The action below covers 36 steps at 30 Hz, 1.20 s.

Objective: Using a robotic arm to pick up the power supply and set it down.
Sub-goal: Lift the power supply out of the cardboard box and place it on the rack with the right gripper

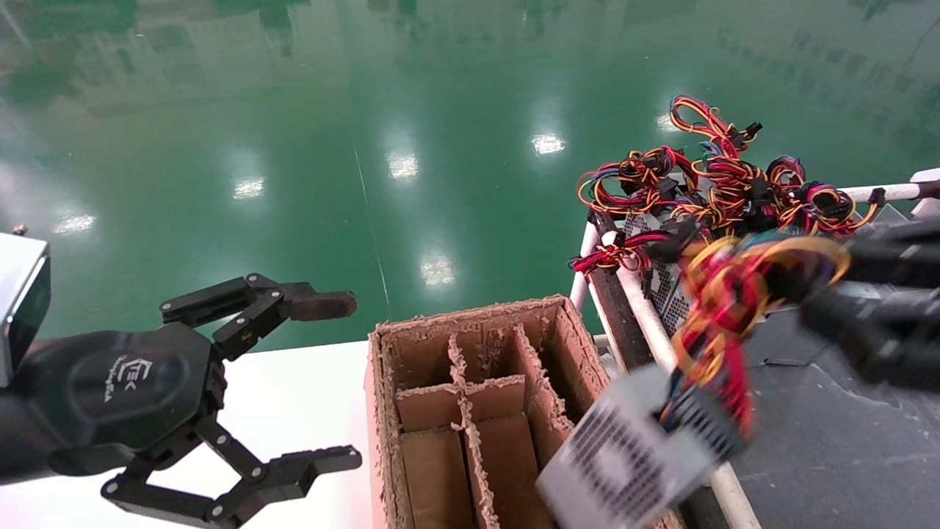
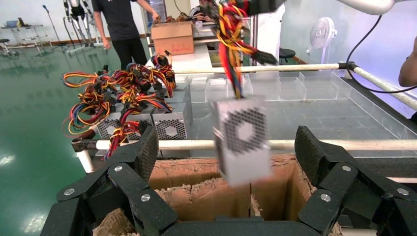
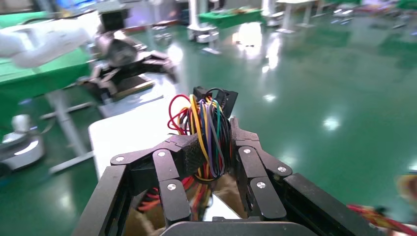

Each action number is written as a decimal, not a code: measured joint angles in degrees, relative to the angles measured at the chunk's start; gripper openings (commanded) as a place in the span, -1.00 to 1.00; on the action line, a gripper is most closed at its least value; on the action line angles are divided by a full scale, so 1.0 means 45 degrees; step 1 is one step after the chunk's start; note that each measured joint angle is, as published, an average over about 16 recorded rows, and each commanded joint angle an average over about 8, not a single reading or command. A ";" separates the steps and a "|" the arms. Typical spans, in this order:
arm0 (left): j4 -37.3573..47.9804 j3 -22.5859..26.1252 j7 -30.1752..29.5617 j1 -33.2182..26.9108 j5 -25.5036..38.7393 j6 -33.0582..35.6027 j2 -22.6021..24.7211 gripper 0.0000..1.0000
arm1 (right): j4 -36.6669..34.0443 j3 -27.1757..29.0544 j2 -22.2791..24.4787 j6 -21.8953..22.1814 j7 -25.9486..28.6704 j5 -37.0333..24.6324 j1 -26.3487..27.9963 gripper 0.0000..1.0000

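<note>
The robot's right gripper will release the power supply in the rack, just inside the white rail (image 1: 738, 384) beside the carton.
The power supply (image 1: 631, 459), a grey box with honeycomb grilles, hangs tilted by its wire bundle (image 1: 723, 308) above the right edge of the carton. My right gripper (image 1: 822, 286) comes in from the right, shut on the looped wires. In the right wrist view the right gripper (image 3: 210, 145) pinches the red, yellow, blue and purple wires (image 3: 206, 128). My left gripper (image 1: 334, 382) is open and holds nothing over the white table. The left wrist view looks between the left gripper's spread fingers (image 2: 145, 150) at the hanging power supply (image 2: 243, 142), which is farther off.
A brown cardboard carton (image 1: 463, 314) with dividers stands in front of me, also seen as the carton (image 2: 196, 172). Several alike grey boxes with tangled wires (image 1: 734, 184) crowd a white-railed rack (image 1: 646, 308) at the right. A white table (image 1: 294, 375) lies beside the carton, with green floor beyond.
</note>
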 measured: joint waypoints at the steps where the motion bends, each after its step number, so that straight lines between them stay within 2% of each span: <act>1: 0.0000 0.0000 0.0000 0.0000 0.0000 0.0000 0.0000 1.00 | -0.0252 0.0036 0.0102 0.0001 -0.0069 -0.0013 0.0085 -1.00; 11: 0.0000 0.0001 0.0000 0.0000 -0.0001 0.0000 0.0000 1.00 | -0.2738 0.0068 0.0970 -0.0091 -0.1061 -0.0677 0.0822 -1.00; 18: 0.0000 0.0001 0.0001 0.0000 -0.0001 0.0000 0.0000 1.00 | -0.4103 -0.0329 0.1206 -0.0199 -0.1832 -0.1347 0.1034 -1.00; 25: 0.0000 0.0002 0.0001 0.0000 -0.0001 -0.0001 -0.0001 1.00 | -0.4886 -0.0982 0.0825 -0.0228 -0.2329 -0.1855 0.1081 -1.00; 36: 0.0000 0.0003 0.0001 -0.0001 -0.0002 -0.0001 -0.0001 1.00 | -0.5295 -0.1807 -0.0297 -0.0167 -0.2591 -0.2213 0.1601 -1.00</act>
